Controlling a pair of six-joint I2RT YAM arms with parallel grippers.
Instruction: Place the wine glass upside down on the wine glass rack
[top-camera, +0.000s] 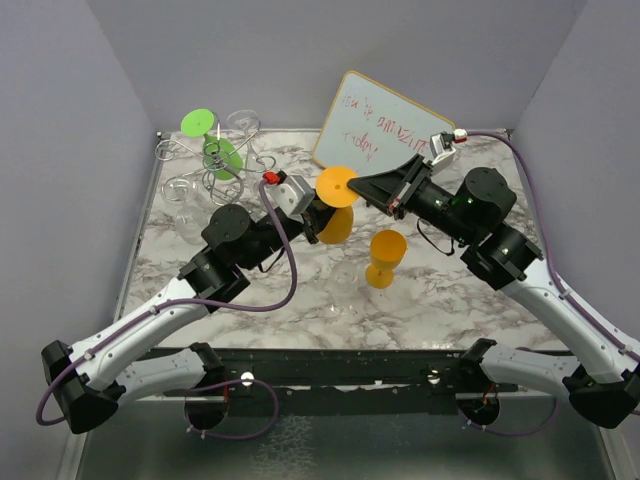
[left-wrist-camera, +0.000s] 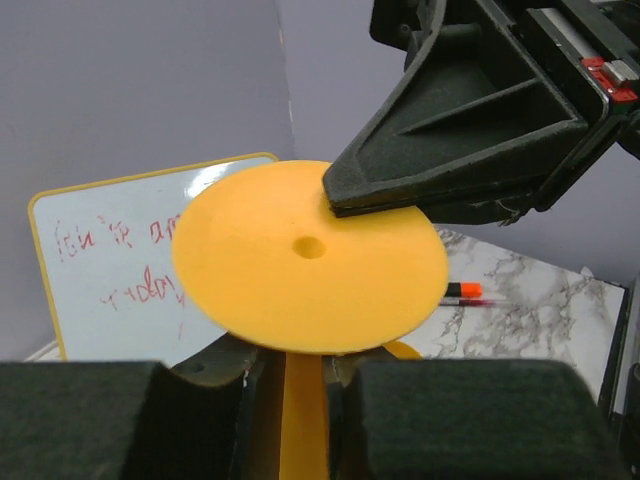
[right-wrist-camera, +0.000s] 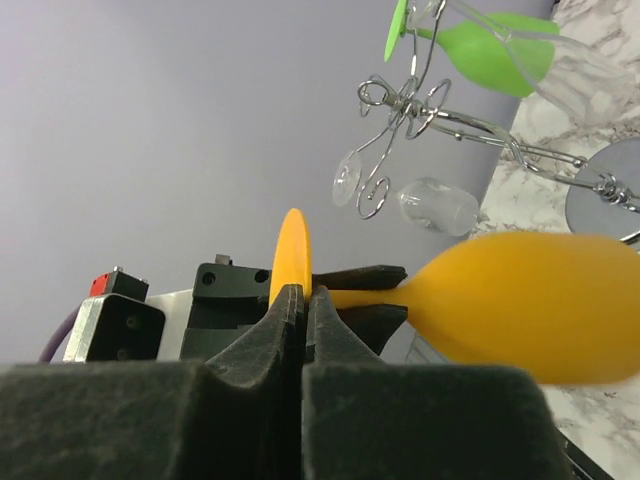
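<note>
The robot's left gripper covers the orange wine glass's stem, which must go into the rack, so it should take the glass's foot (top-camera: 325, 187) opposite the right gripper.
An orange wine glass (top-camera: 337, 190) is held in the air over the table's middle, with its round foot up and tilted and its bowl below. My left gripper (top-camera: 322, 215) is shut on its stem (left-wrist-camera: 300, 410), under the foot (left-wrist-camera: 310, 255). My right gripper (top-camera: 358, 187) is shut on the foot's rim (right-wrist-camera: 293, 265), and its fingers (left-wrist-camera: 420, 170) show clamped on the disc's edge. The bowl (right-wrist-camera: 530, 305) points down at the table. The wine glass rack (top-camera: 215, 160), a silver wire stand, is at the far left. The rack (right-wrist-camera: 420, 110) carries a green glass (top-camera: 205, 135) and clear glasses.
A second orange glass (top-camera: 385, 258) stands upright on the marble table (top-camera: 450, 300) right of centre. A clear glass (top-camera: 345, 280) stands near it. More clear glasses (top-camera: 185, 205) are by the rack. A whiteboard (top-camera: 375, 130) leans on the back wall, with a marker (left-wrist-camera: 465, 292) beside it.
</note>
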